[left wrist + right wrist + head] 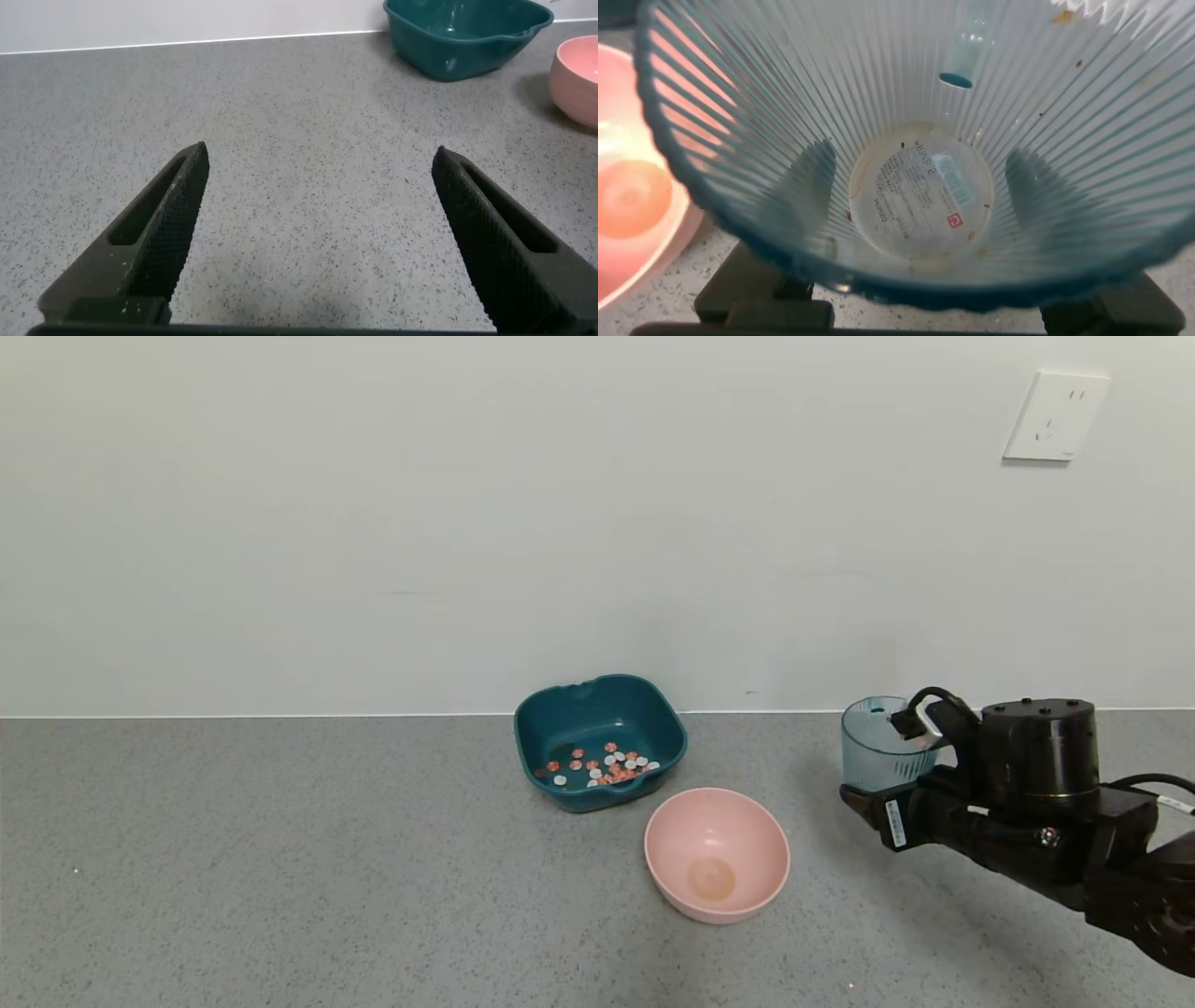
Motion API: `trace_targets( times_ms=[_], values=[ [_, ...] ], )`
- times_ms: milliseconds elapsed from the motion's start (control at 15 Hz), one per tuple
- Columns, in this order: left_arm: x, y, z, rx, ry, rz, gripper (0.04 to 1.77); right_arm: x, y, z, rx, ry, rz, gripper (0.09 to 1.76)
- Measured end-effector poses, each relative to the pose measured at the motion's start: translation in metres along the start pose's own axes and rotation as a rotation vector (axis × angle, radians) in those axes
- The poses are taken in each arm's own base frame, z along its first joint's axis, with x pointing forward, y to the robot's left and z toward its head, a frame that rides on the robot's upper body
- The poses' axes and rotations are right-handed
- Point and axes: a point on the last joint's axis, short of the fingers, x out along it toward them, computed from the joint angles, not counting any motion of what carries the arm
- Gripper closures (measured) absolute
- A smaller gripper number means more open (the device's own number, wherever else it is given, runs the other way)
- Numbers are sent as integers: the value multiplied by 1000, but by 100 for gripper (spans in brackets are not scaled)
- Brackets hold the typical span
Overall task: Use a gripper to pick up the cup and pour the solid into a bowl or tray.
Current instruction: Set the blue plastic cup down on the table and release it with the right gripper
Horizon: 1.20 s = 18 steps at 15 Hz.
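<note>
I should release the cup with my right gripper on the counter (841, 842) just beside the pink bowl, facing away from the basin.
The ribbed blue-green cup (878, 747) is held upright in the air above the right of the counter, between the fingers of my right gripper (882, 789). In the right wrist view the cup (915, 112) fills the frame and looks empty, with only specks and a label on its bottom. The right gripper (920, 163) shows through its walls, one dark finger on each side, shut on it. The orange-red and white solid (607, 765) lies in the dark teal basin (560, 709) at the middle back. My left gripper (322, 163) is open and empty over bare counter, outside the head view.
A round pink bowl (747, 821) sits just in front and right of the basin, between it and the cup; it also shows in the left wrist view (579, 79) and the right wrist view (626, 187). A white wall rises behind the counter, with an outlet (1055, 415).
</note>
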Motion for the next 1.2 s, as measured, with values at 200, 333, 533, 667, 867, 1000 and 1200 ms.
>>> trace_targets(
  times_ms=[200, 333, 533, 667, 867, 1000, 1200],
  values=[
    [0, 0, 0, 0, 0, 0, 9, 9, 3, -11, -7, 37, 4, 56],
    [0, 0, 0, 0, 0, 0, 9, 14, 4, -17, -13, 64, 7, 56],
    [0, 0, 0, 0, 0, 0, 9, 20, 6, -24, -17, 91, 7, 56],
    [0, 0, 0, 0, 0, 1, 9, 23, 7, -28, -21, 108, 9, 56],
    [0, 0, 0, 0, 0, 0, 9, 27, 11, -33, -24, 97, 16, 56],
    [0, 0, 0, 0, 0, 0, 9, 31, 15, -36, -22, 74, 22, 56],
    [0, 0, 0, 0, 0, 0, 9, 36, 18, -44, -23, 62, 26, 56]
  ],
)
